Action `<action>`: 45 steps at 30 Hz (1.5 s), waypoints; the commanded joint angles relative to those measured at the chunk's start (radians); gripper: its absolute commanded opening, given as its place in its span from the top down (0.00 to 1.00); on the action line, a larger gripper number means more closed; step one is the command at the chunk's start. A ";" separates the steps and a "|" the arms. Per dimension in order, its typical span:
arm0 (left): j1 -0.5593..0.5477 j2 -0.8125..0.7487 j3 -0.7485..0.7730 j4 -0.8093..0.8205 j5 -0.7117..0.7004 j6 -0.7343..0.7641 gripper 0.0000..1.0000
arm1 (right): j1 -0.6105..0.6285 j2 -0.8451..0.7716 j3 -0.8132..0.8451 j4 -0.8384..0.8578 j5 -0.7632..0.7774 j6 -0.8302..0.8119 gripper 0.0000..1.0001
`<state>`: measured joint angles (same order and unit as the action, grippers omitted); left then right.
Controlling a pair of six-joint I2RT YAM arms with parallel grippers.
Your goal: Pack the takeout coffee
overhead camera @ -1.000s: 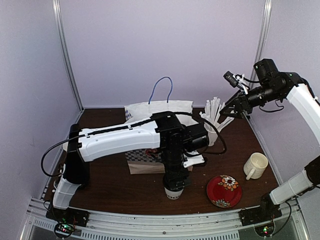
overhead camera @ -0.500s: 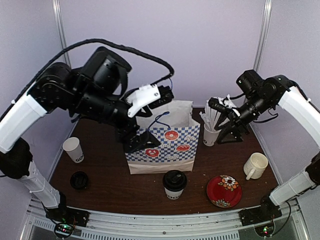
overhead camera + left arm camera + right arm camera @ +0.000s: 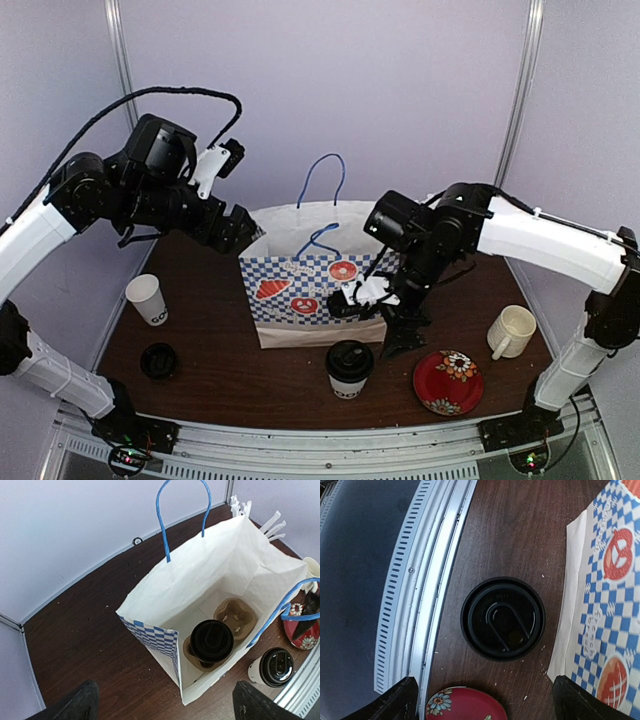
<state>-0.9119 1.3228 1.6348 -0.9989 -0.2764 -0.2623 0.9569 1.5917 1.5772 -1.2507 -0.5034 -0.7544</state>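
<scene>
I should close my left gripper on the upper part of the white paper bag's back blue handle (image 3: 309, 173) (image 3: 158, 509), the one that stands upright.
A white paper bag (image 3: 318, 262) with blue checks and blue handles stands open mid-table. Inside it, a black-lidded takeout coffee (image 3: 212, 640) sits in a brown carrier, with one carrier slot (image 3: 235, 616) empty beside it. A second lidded coffee (image 3: 350, 368) stands in front of the bag. An unlidded white cup (image 3: 148, 298) stands at the left, with a loose black lid (image 3: 158, 360) near it. My left gripper (image 3: 240, 228) hangs open above the bag's back left corner. My right gripper (image 3: 392, 325) is open and empty, above and just right of the front coffee (image 3: 502, 618).
A red flowered plate (image 3: 448, 381) lies right of the front coffee, and a cream mug (image 3: 512, 330) stands further right. White wrapped straws (image 3: 272, 522) poke up from a cup right of the bag. The metal front rail (image 3: 415, 595) runs close to the front coffee.
My left arm lifted off the front coffee and swung back to the bag's upper left. My right arm came down from the straws to the bag's front, over that coffee.
</scene>
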 commanded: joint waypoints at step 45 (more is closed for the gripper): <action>-0.001 -0.038 -0.043 0.039 -0.061 -0.032 0.02 | 0.158 0.267 0.044 0.093 0.242 -0.068 0.13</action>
<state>-0.9161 1.2694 1.5646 -0.9775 -0.3195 -0.3080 1.1061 1.8523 1.6459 -1.1675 -0.2928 -0.8165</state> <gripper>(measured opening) 0.975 0.868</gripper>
